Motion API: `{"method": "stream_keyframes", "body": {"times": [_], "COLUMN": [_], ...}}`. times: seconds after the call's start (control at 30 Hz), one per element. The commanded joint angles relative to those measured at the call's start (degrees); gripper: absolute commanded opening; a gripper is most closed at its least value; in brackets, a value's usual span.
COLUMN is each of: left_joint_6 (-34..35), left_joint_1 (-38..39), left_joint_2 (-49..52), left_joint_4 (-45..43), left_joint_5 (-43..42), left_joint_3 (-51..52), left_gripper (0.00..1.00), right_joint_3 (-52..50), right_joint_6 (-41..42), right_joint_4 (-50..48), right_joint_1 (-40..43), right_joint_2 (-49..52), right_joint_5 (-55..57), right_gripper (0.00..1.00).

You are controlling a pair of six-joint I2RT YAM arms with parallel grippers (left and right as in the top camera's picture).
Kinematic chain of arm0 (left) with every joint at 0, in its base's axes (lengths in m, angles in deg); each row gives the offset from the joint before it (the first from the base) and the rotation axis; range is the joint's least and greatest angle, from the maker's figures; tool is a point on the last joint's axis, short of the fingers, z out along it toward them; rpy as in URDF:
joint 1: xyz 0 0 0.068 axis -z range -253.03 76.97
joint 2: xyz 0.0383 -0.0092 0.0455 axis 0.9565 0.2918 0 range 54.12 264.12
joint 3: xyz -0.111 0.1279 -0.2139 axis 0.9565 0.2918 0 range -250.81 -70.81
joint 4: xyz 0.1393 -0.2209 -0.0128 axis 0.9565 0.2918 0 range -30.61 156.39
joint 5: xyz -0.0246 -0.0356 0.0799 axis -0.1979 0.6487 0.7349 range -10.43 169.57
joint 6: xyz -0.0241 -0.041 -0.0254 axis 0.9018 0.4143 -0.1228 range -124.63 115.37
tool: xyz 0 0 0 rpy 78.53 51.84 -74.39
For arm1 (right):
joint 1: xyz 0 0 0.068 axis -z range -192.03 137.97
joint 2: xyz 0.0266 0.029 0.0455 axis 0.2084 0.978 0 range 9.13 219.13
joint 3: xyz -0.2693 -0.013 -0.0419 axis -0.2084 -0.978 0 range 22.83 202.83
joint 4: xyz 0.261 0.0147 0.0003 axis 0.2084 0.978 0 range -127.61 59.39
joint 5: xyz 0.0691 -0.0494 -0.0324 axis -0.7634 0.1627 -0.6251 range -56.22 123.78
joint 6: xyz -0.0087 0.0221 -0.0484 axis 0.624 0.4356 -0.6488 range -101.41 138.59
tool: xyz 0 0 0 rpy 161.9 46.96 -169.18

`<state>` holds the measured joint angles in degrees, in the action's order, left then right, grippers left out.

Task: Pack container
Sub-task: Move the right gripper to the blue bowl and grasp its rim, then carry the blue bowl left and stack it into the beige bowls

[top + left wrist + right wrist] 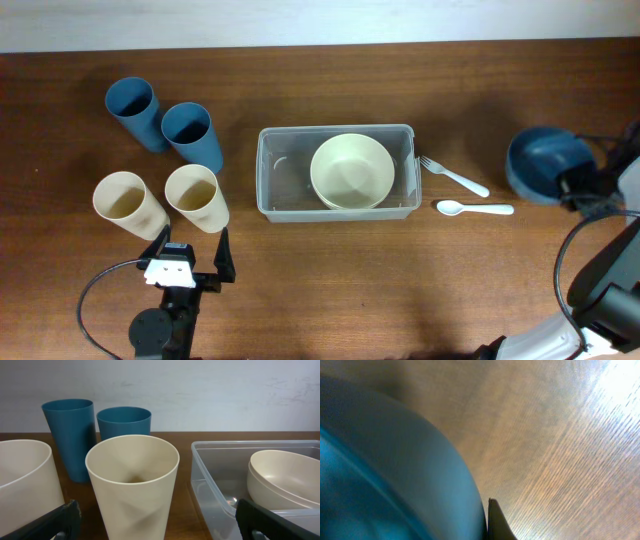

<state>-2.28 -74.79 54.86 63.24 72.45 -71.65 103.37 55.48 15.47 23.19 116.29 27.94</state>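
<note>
Next, my right gripper releases the blue bowl inside the cream bowl (351, 171) in the clear container.
The clear container (268, 172) sits mid-table with a cream bowl (351, 171) inside it, toward its right end. Left of it stand two blue cups (130, 112) (192, 135) and two cream cups (128, 203) (196, 197). My left gripper (192, 252) hovers just in front of the right cream cup (132, 485), open, its fingers (50, 525) wide on either side of the cup and not touching it. A blue bowl (543, 162) is held up in the air at the far right. My right gripper (578, 188) is shut on its rim, one finger (495, 522) pressed against the bowl's outer wall (395, 475).
A white fork (455, 177) and a white spoon (475, 208) lie on the wood between the container and the blue bowl. The container's left half (215, 480) holds nothing. The right arm's cables run along the table's right edge.
</note>
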Motion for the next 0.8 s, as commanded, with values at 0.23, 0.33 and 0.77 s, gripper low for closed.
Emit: {"method": "stream_keyframes", "body": {"times": [0.23, 0.33, 0.77], "left_joint_6": [-1.11, -1.11, -1.11], "left_joint_1": [-0.33, -0.33, -0.33], "left_joint_2": [-0.44, -0.44, -0.44], "left_joint_4": [0.07, 0.07, 0.07], "left_joint_5": [-0.61, -0.61, -0.61], "left_joint_3": [0.33, 0.33, 0.33], "left_gripper": [1.00, 1.00, 1.00], "right_joint_3": [17.25, 20.04, 22.01], "right_joint_6": [-17.92, -23.37, -24.94], "right_joint_4": [10.69, 14.60, 17.35], "right_joint_1": [-1.77, -5.18, -34.80], "right_joint_2": [-3.06, -3.10, -2.86], "right_joint_5": [-26.82, -32.22, -16.52], "right_gripper": [0.04, 0.04, 0.04]}}
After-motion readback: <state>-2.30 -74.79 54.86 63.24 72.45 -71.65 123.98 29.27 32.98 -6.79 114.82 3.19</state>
